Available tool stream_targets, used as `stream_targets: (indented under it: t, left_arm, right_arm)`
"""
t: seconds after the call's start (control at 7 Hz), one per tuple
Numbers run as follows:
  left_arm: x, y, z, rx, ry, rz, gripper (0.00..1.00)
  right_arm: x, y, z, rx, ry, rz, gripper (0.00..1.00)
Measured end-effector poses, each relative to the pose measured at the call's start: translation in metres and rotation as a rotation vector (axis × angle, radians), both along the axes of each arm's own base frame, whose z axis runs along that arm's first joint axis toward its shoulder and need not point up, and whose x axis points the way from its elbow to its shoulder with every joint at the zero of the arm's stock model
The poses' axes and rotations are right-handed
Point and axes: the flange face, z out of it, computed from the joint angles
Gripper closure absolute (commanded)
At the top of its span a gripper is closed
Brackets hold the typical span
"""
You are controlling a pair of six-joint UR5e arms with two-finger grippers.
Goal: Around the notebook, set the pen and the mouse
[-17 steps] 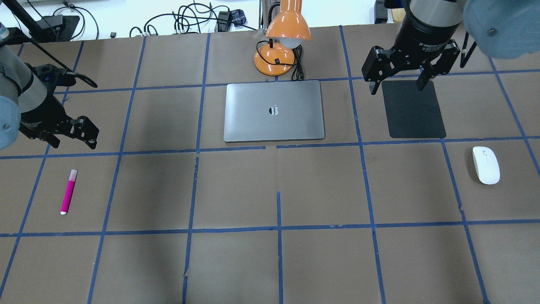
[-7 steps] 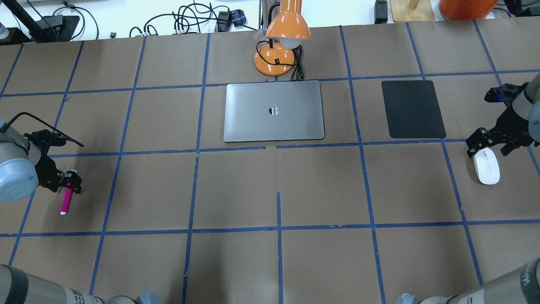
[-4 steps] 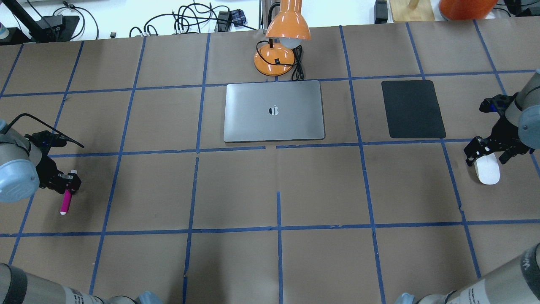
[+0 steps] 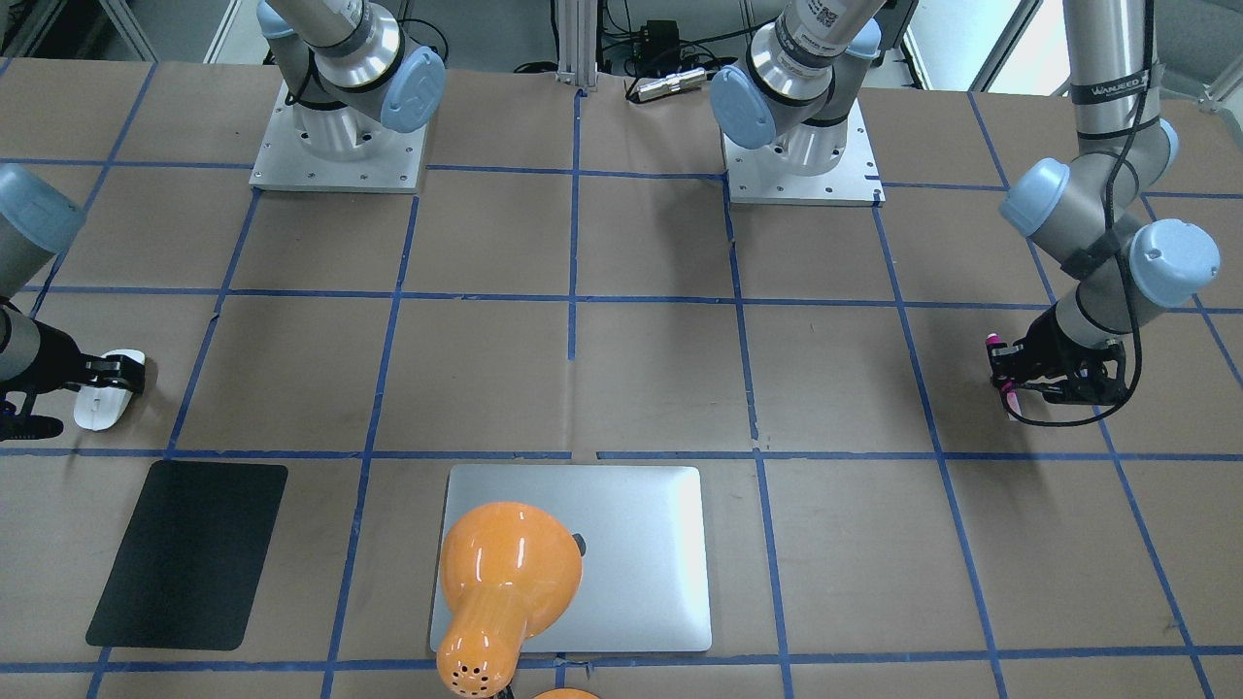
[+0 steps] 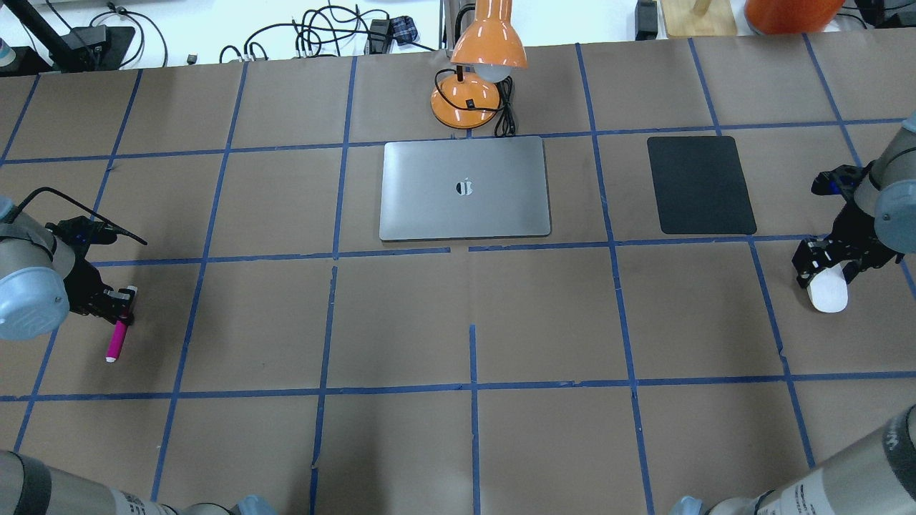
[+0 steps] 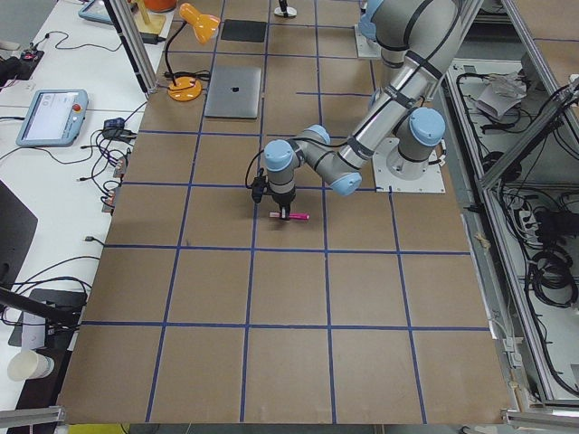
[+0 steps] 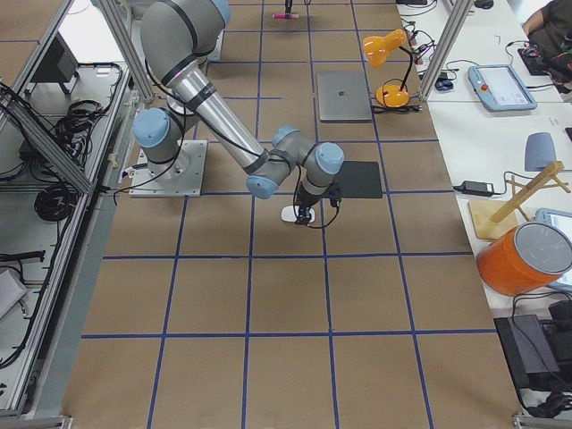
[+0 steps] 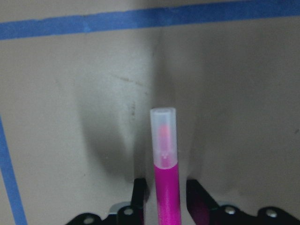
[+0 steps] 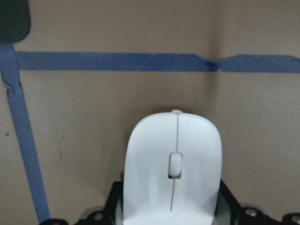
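Next, I release the pink pen with my left gripper at the blue tape's cut end [image 4: 570, 374] facing the silver notebook.
The pink pen [image 5: 114, 342] lies on the brown table at the far left, its pale cap pointing away from me. My left gripper [image 5: 118, 306] is shut on the pen [image 8: 164, 140], one black finger tight against each side of the barrel. The white mouse [image 5: 828, 297] sits at the far right. My right gripper [image 5: 826, 270] is shut on the mouse [image 9: 171, 140], with its fingers pressed against the mouse's sides near the rear end. The silver notebook [image 5: 465, 211] lies closed at the table's far middle, well away from both grippers.
An orange desk lamp [image 5: 472, 93] stands just behind the notebook, its shade overhanging the lid in the front-facing view. A thin black mat [image 5: 701, 184] lies right of the notebook, just beyond the mouse. Blue tape lines grid the table.
Both arms swung from high over the table down to the outer edges. The left gripper settled over the pen and began to close, nudging it slightly. The right gripper lowered and closed on the mouse.
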Motion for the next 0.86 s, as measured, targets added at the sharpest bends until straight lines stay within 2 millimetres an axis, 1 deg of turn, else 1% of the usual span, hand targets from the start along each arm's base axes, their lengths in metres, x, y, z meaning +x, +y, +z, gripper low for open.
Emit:
stream_targets:
  t: [0.14, 0.29, 0.43, 0.57, 0.71, 0.86]
  left_arm:
    - [-0.001, 0.000, 0.002, -0.003, 0.001, 0.002, 1.00]
    - [-0.006, -0.002, 0.007, -0.010, 0.009, 0.024, 1.00]
    - [-0.023, -0.009, 0.020, -0.023, 0.028, 0.097, 1.00]
    - [-0.054, -0.019, 0.038, -0.042, 0.035, 0.203, 1.00]
    - [-0.099, -0.029, 0.054, -0.061, 0.029, 0.327, 1.00]
    - [-0.150, -0.035, 0.066, -0.081, 0.028, 0.456, 1.00]
  right_arm:
    - [0.001, -0.002, 0.005, -0.008, 0.003, 0.000, 0.92]
    - [0.004, -0.011, 0.016, -0.030, 0.010, -0.005, 0.92]
    - [0.017, -0.032, 0.032, -0.075, 0.017, -0.015, 0.91]
    - [0.044, -0.063, 0.049, -0.125, 0.020, -0.011, 0.91]
    - [0.081, -0.101, 0.056, -0.165, 0.015, -0.007, 0.91]
    - [0.120, -0.139, 0.052, -0.190, 0.008, -0.003, 0.91]
